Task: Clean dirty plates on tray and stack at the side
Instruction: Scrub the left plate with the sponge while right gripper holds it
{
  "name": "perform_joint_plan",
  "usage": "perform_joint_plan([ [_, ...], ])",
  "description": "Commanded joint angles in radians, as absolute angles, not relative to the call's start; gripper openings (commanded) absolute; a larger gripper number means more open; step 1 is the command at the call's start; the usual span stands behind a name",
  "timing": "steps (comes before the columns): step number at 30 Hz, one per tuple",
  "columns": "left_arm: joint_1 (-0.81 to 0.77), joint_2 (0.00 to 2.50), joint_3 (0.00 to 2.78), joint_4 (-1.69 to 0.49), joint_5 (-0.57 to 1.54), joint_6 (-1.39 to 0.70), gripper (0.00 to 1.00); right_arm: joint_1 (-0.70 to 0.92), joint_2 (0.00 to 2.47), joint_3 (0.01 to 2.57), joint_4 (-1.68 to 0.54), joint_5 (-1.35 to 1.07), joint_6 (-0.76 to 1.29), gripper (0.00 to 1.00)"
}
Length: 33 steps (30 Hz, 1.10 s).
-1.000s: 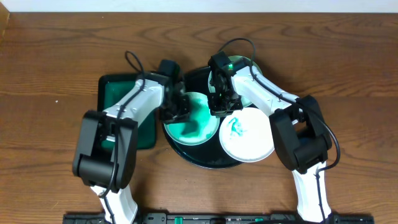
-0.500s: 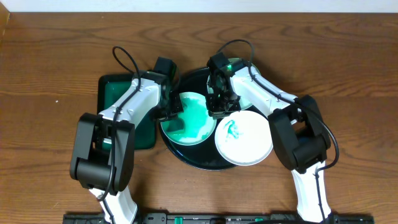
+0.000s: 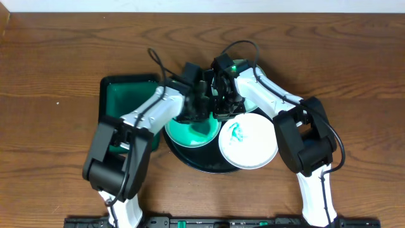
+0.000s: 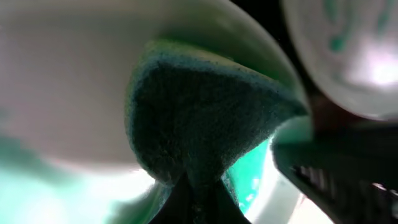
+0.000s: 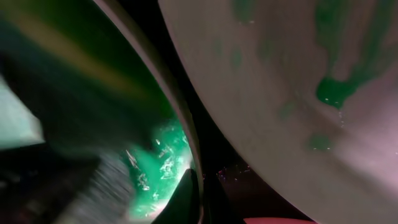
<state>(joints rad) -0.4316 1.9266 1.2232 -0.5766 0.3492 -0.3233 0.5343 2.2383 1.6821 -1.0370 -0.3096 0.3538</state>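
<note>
The robot's left gripper needs to release the dark green sponge in the dark-green rectangular tray (image 3: pixel 138 126), toward the black round tray.
The black round tray (image 3: pixel 204 164) holds a plate (image 3: pixel 188 132) thickly smeared with teal on its left and a white plate (image 3: pixel 250 149) with a small teal smear on its right. A third plate (image 3: pixel 252 63) peeks out behind the right arm. My left gripper (image 3: pixel 199 106) is shut on a dark green sponge (image 4: pixel 199 118) and presses it on the smeared plate's far right part. My right gripper (image 3: pixel 223 109) is shut on that plate's rim (image 5: pixel 180 134), its fingertips (image 5: pixel 191 186) pinching the edge. The lightly smeared plate (image 5: pixel 292 93) lies beside it.
A dark-green rectangular tray (image 3: pixel 121 95) sits left of the round tray, partly under my left arm. Both arms cross over the round tray's back half. Brown wooden table (image 3: pixel 354 69) surrounds everything.
My left gripper has swept the sponge from the smeared plate's left edge across to its far right side. The teal smear has spread. My right gripper has stayed put.
</note>
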Motion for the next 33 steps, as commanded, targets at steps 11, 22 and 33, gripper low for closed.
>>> perform_joint_plan([
  [11, -0.48, 1.976, 1.205, -0.599, 0.635, -0.313, 0.07, 0.542, 2.276, 1.673, -1.048, -0.289, 0.324, 0.01],
  [22, -0.405, 1.971, 1.205, -0.769, -0.024, -0.467, 0.07, 0.542, 2.276, 1.673, -1.052, -0.289, 0.324, 0.01],
  [33, -0.364, 1.965, 1.238, -0.83, -0.264, -0.507, 0.07, 0.542, 2.276, 1.673, -1.052, -0.289, 0.324, 0.01],
])
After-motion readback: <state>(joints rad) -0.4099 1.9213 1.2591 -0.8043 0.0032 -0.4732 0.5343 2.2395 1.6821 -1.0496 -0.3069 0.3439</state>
